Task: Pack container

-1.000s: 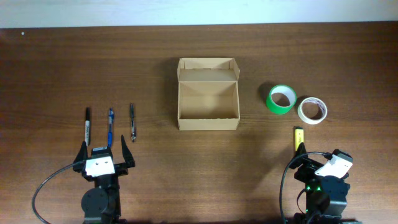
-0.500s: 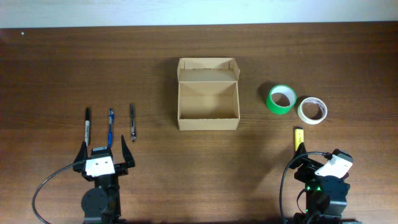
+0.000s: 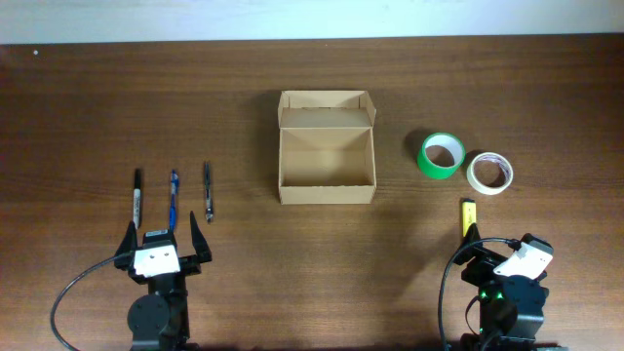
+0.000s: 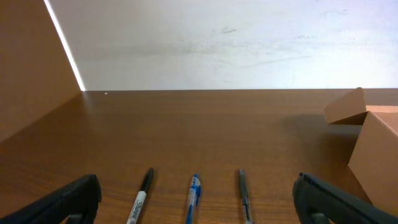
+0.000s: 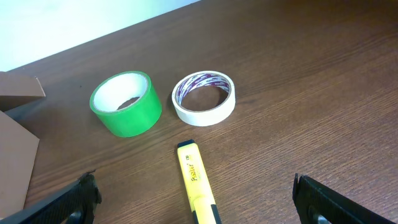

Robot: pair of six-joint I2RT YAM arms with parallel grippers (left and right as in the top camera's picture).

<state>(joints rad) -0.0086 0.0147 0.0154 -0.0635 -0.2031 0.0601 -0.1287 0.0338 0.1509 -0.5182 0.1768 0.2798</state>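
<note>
The robot's right gripper needs to close on the side of the green tape roll (image 3: 461, 156) (image 5: 153, 102) that faces the white tape roll.
The container (image 3: 327, 193), a tan cardboard box with its lid flap folded back, stands open and empty at the table's middle; its corner shows in the left wrist view (image 4: 373, 146) and the right wrist view (image 5: 13, 155). Three pens lie left of it: a black marker (image 3: 136, 198) (image 4: 140, 198), a blue pen (image 3: 174, 197) (image 4: 194, 198) and a grey pen (image 3: 207, 190) (image 4: 244, 194). A green tape roll (image 3: 441, 156) (image 5: 126, 103), a white tape roll (image 3: 489, 173) (image 5: 204, 98) and a yellow highlighter (image 3: 468, 214) (image 5: 196, 182) lie to the right. My left gripper (image 3: 163, 237) (image 4: 199, 211) is open, just short of the pens. My right gripper (image 3: 487, 244) (image 5: 199, 208) is open over the highlighter's near end.
The brown wooden table (image 3: 306, 67) ends at a white wall along the far side. A black cable (image 3: 73, 292) loops beside the left arm's base.
</note>
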